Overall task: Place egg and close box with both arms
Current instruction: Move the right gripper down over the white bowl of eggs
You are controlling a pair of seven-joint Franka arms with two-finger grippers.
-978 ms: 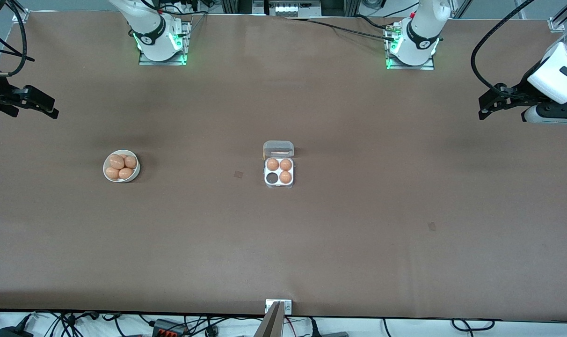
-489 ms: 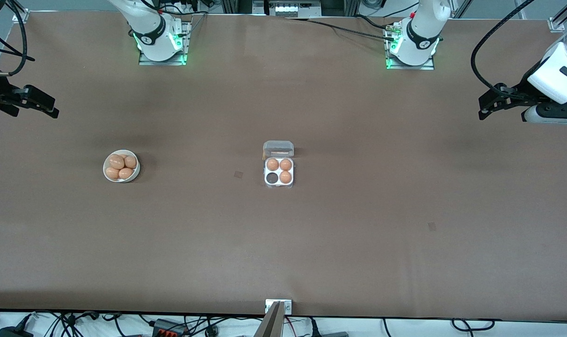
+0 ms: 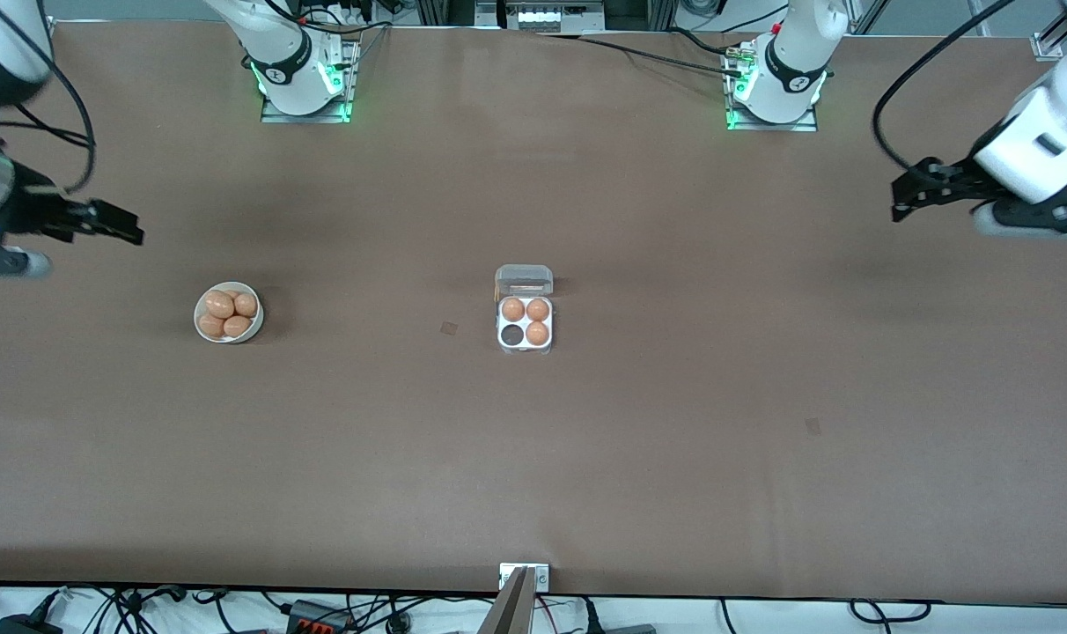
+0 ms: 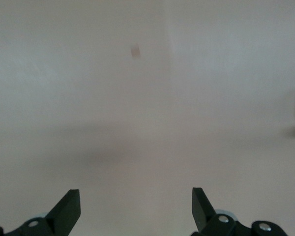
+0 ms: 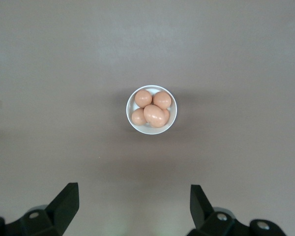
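Observation:
The white bowl is next for my right gripper, which should move there and close on the egg resting on top (image 3: pixel 219 305) (image 5: pixel 155 115) of the other eggs.
The box (image 3: pixel 525 322) sits mid-table with its clear lid (image 3: pixel 524 280) open and upright. Three eggs fill its wells, and one well (image 3: pixel 511 335) is empty. Several orange-brown eggs (image 3: pixel 220 305) lie in a round white bowl (image 3: pixel 254 324) toward the right arm's end. My right gripper (image 3: pixel 136 235) is open and empty, above the table beside the bowl. Its wrist view shows the bowl (image 5: pixel 132 123) with the eggs (image 5: pixel 156 115) ahead of the open gripper (image 5: pixel 132 201). My left gripper (image 3: pixel 896 210) is open and empty over bare table at the left arm's end, as in its wrist view (image 4: pixel 136 206).
The brown table (image 3: pixel 674 440) carries only the bowl and the box. Small dark marks lie on it (image 3: pixel 448 328) (image 3: pixel 813 426). The arm bases (image 3: pixel 305 79) (image 3: pixel 773 88) stand along the table's edge away from the front camera.
My right gripper has moved toward the bowl. My left gripper has shifted slightly toward the middle of the table. The box and bowl have not moved.

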